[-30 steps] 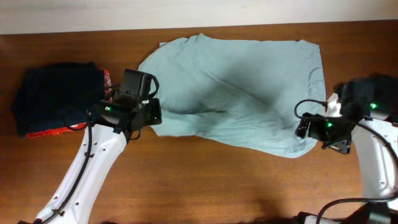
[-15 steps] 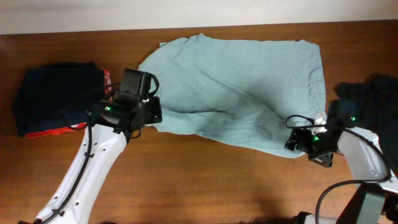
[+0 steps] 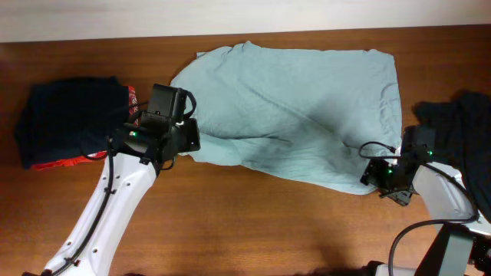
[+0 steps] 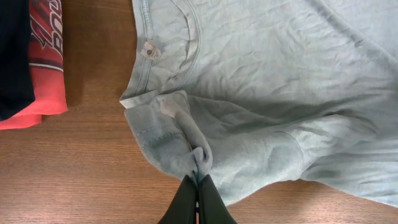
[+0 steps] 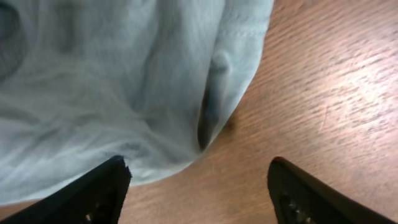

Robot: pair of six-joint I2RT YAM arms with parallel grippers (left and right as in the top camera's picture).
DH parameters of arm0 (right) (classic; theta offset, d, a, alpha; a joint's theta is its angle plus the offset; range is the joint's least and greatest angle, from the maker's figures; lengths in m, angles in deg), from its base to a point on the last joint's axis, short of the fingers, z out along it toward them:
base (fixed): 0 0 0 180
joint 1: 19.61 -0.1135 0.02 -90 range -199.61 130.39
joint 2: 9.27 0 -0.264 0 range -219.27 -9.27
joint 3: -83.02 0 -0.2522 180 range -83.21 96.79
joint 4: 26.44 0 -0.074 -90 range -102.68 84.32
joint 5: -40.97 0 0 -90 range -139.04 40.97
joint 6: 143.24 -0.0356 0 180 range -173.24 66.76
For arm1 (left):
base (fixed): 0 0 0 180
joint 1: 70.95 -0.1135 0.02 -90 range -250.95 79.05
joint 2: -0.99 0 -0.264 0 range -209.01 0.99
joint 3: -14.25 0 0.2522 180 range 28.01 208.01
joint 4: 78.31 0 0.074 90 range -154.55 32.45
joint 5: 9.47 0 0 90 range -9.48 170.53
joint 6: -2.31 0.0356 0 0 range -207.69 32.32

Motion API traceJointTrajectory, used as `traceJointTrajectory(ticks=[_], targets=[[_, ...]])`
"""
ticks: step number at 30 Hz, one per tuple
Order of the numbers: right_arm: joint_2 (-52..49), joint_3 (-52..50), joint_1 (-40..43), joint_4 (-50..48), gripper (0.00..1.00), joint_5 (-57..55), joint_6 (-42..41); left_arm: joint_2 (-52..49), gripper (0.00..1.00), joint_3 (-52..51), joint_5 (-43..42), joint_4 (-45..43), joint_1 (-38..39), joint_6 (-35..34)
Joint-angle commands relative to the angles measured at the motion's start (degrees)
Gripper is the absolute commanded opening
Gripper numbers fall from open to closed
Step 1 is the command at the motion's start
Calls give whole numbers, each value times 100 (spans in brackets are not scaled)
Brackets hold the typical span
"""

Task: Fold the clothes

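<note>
The robot's left gripper needs to release the shirt's near corner on the shirt's flat cloth point(image 3: 207, 115) point(image 4: 194, 84) behind the bunched fold.
A pale grey-blue T-shirt point(image 3: 291, 107) lies spread and wrinkled across the back middle of the wooden table. My left gripper point(image 3: 189, 149) is shut on a bunched fold of the shirt near its collar; in the left wrist view the gripper point(image 4: 199, 185) pinches the cloth, with the neckline point(image 4: 186, 43) beyond it. My right gripper point(image 3: 374, 178) is open just above the table at the shirt's near right corner. In the right wrist view the gripper point(image 5: 198, 177) straddles that hem edge point(image 5: 233, 93), one finger point(image 5: 106, 186) over cloth, the other over bare wood.
A folded pile of dark navy and red clothes point(image 3: 73, 123) lies at the left, its red edge also in the left wrist view point(image 4: 43, 68). A dark garment heap point(image 3: 460, 123) lies at the right edge, behind my right arm.
My right arm has come down over the shirt's near right corner. My left gripper has stayed in place holding the shirt.
</note>
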Motion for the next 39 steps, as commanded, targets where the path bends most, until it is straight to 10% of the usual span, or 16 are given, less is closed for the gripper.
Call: traceJointTrajectory(ticks=[1, 7, 18, 22, 39], targets=[[-31, -170, 31, -122, 73, -173, -83, 22, 0, 4, -37, -57, -13, 46], [-31, -568, 31, -538, 73, -197, -188, 22, 0, 4, -37, -55, -13, 46], [-31, -695, 31, -621, 32, -385, -186, 22, 0, 0, -35, -52, -13, 46], [-31, -726, 31, -688, 4, -385, -186, 22, 0, -2, -35, -55, -13, 46], [146, 2706, 31, 2726, 4, -22, 164, 409, 0, 234, 48, 621, -13, 44]])
